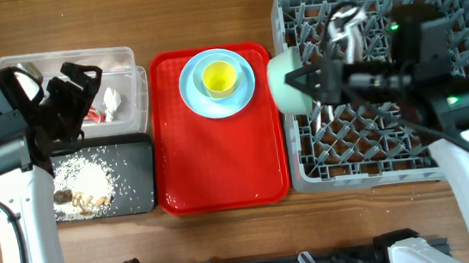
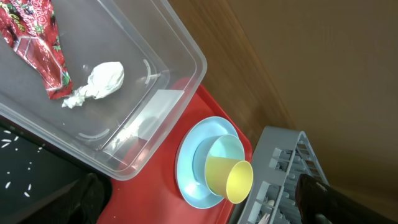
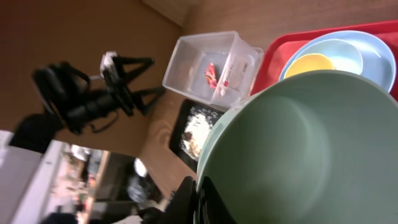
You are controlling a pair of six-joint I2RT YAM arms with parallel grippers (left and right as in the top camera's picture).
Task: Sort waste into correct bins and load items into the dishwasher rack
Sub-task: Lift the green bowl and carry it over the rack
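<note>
I will use my right gripper to set the pale-green bowl down in the grey dishwasher rack's near corner [image 1: 348,131] beside the red serving tray.
My right gripper [image 1: 300,78] is shut on the rim of the pale-green bowl [image 1: 285,83], holding it tilted over the left edge of the grey dishwasher rack [image 1: 463,83]. In the right wrist view the pale-green bowl [image 3: 298,143] fills the lower right of the frame, with the gripper [image 3: 200,194] pinching its rim. The yellow cup [image 1: 218,79] sits in the light-blue bowl [image 1: 236,69] on the light-blue plate [image 1: 192,97]. My left gripper [image 1: 75,85] hangs open above the clear tub [image 1: 127,51], which holds the red wrapper [image 2: 37,43] and white tissue [image 2: 102,81]. Rice scraps [image 1: 83,176] lie in the black tray [image 1: 136,184].
The flat red serving tray [image 1: 221,167] lies between the bins and the rack, carrying the plate stack at its far end. White utensils [image 1: 343,24] lie in the rack's left part. Bare wooden table [image 1: 206,13] surrounds everything.
</note>
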